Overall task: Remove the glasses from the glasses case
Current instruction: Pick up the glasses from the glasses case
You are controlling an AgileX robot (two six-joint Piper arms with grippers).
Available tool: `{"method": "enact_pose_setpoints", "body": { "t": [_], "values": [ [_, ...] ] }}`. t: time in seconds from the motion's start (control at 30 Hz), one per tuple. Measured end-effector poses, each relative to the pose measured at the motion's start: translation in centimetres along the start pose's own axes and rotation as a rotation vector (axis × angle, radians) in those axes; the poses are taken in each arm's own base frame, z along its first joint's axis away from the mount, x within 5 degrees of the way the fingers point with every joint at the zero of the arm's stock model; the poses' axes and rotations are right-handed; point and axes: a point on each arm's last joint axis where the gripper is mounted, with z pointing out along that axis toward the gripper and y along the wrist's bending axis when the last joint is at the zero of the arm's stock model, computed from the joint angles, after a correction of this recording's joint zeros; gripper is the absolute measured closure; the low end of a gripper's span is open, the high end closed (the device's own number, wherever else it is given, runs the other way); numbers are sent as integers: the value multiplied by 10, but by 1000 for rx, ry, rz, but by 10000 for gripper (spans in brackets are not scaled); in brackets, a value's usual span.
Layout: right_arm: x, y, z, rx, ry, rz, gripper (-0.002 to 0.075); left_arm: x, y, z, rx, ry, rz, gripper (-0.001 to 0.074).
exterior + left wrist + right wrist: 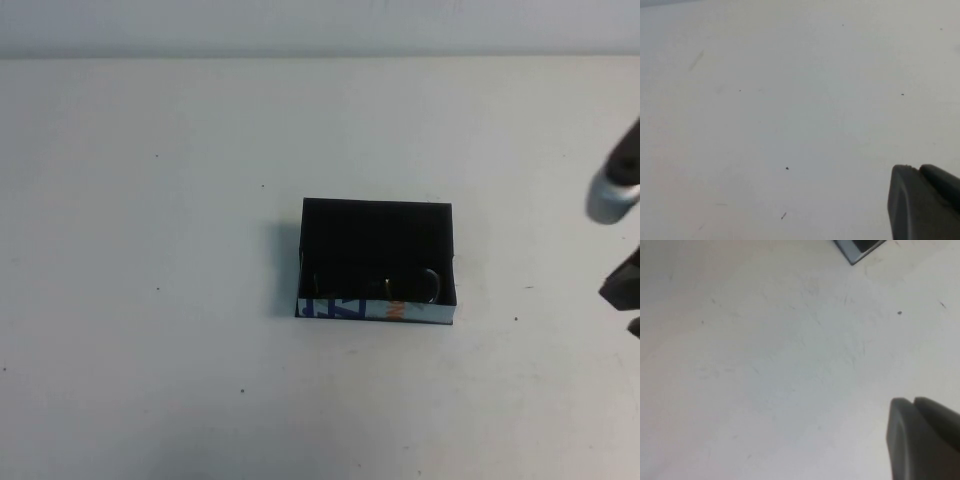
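Note:
I will close my right gripper on the bridge of the glasses (380,287), between their two lenses, inside the front of the glasses case.
The glasses case (420,314) is an open shallow black box with a white front edge printed in blue and orange, at the middle of the table. The glasses (375,286) lie inside it along the front wall, dark rims barely standing out from the black interior. My right gripper (913,402) is shut and empty over bare table to the right of the case; a corner of the case (860,247) shows in the right wrist view. My left gripper (913,169) is shut and empty over bare table; it is out of the high view.
The white table (150,300) carries only small dark specks. Part of the right arm (612,195) shows at the right edge of the high view, well apart from the case.

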Motion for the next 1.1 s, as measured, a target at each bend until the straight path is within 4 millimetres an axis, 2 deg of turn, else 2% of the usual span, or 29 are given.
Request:
{"method": "enact_pose_setpoints", "body": {
  "t": [0.2, 0.3, 0.37, 0.47, 0.63, 0.73, 0.93, 1.1],
  "values": [
    [-52, 0, 44, -60, 114, -271, 743, 0, 0, 0, 0, 0, 0, 739],
    [-71, 4, 62, -86, 135, -366, 734, 0, 0, 0, 0, 0, 0, 739],
    [-80, 6, 74, -102, 148, -428, 700, 0, 0, 0, 0, 0, 0, 739],
    [-93, 7, 92, -107, 155, -505, 588, 0, 0, 0, 0, 0, 0, 739],
    [-120, 11, 127, -76, 83, -572, 305, 0, 0, 0, 0, 0, 0, 739],
    [-133, 15, 146, -72, 68, -619, 235, 0, 0, 0, 0, 0, 0, 739],
    [-151, 13, 181, -116, 118, -636, 260, 0, 0, 0, 0, 0, 0, 739],
    [-165, 11, 194, -131, 105, -630, 300, 0, 0, 0, 0, 0, 0, 739]
  ]
}}
